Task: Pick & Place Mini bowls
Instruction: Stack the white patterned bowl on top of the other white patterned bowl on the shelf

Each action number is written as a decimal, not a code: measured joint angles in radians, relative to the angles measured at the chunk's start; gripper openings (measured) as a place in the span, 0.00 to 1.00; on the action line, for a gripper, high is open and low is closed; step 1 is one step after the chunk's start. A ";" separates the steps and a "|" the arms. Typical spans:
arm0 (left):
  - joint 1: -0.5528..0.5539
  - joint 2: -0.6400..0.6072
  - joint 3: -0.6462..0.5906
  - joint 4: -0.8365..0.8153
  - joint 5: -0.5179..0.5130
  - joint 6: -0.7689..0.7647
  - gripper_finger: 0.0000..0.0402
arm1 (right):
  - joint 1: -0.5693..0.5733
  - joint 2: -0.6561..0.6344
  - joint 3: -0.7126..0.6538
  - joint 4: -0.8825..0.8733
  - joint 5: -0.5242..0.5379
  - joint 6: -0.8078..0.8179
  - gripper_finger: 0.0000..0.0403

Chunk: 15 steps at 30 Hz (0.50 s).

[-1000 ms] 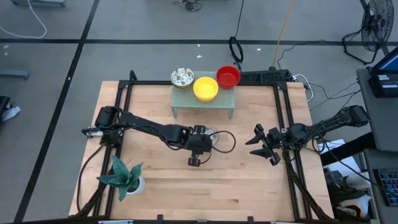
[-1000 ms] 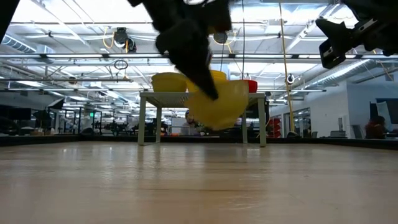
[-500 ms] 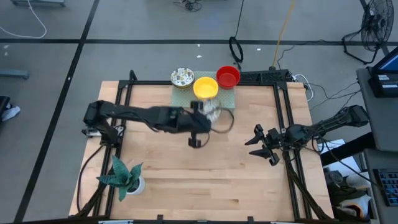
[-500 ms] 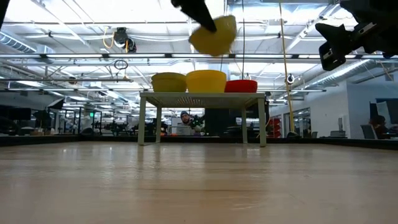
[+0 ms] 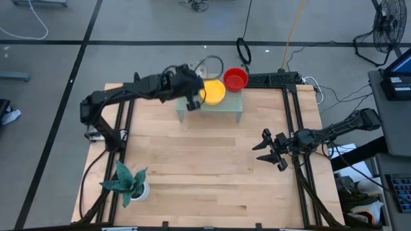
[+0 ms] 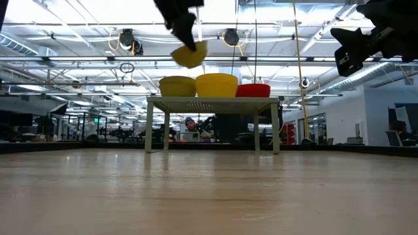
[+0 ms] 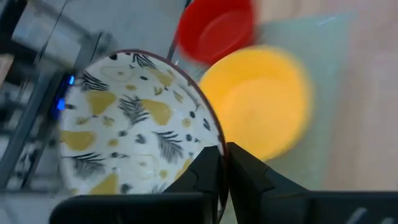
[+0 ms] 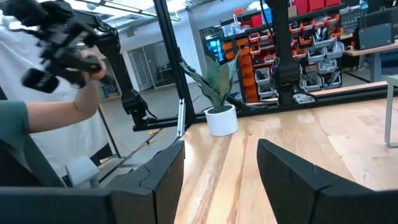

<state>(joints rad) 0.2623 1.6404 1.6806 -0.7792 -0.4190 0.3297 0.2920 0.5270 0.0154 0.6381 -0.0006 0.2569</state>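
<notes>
The robot's left gripper should release the speckled white mini bowl on the pale green rack's end (image 5: 191, 78) next to the yellow bowl.
My left gripper (image 5: 191, 97) hovers over the left end of the pale green rack (image 5: 221, 108) at the table's far middle, shut on a speckled white mini bowl (image 7: 130, 124) with a yellow outside (image 6: 189, 54). On the rack stand a yellow bowl (image 5: 215, 92), a red bowl (image 5: 236, 79) and, in the low view, a further yellow-sided bowl (image 6: 177, 85) below the held one; my arm hides that bowl from above. My right gripper (image 5: 273, 149) waits open at the table's right side, with nothing between its fingers. My left gripper pinches the bowl's rim (image 7: 214, 140), one finger inside the bowl and one outside. The fingers come slanting down from the table's near left. The bowl is tilted below the fingers, lifted clear above the rack and the bowls on it.
A leafy plant in a white pot (image 5: 131, 186) stands at the near left corner. Black frame rails (image 5: 295, 128) run along the table's sides. A person (image 8: 37, 124) shows beyond the table in the right wrist view. Bare wood (image 5: 212, 173) fills the table's middle and near part.
My left gripper has carried the bowl from just above the table's middle up and toward the far edge, ending over the rack's left end. It has turned about on the way, and the bowl has stayed in its hold. My right arm has kept still.
</notes>
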 joint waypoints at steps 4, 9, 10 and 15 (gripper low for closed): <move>0.089 0.004 -0.001 -0.032 0.009 -0.050 0.02 | 0.000 0.000 0.000 0.000 0.000 0.000 0.47; 0.166 0.013 -0.001 -0.061 0.120 -0.112 0.05 | 0.000 0.000 0.000 0.000 0.000 0.000 0.47; 0.174 0.013 -0.002 -0.068 0.132 -0.119 0.06 | 0.000 0.000 0.000 0.000 0.000 0.000 0.47; 0.176 0.021 -0.008 -0.081 0.151 -0.125 0.07 | 0.000 0.000 0.000 0.000 0.000 0.000 0.48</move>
<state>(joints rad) 0.4385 1.6615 1.6726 -0.8602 -0.2675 0.2047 0.2920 0.5270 0.0151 0.6384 -0.0006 0.2569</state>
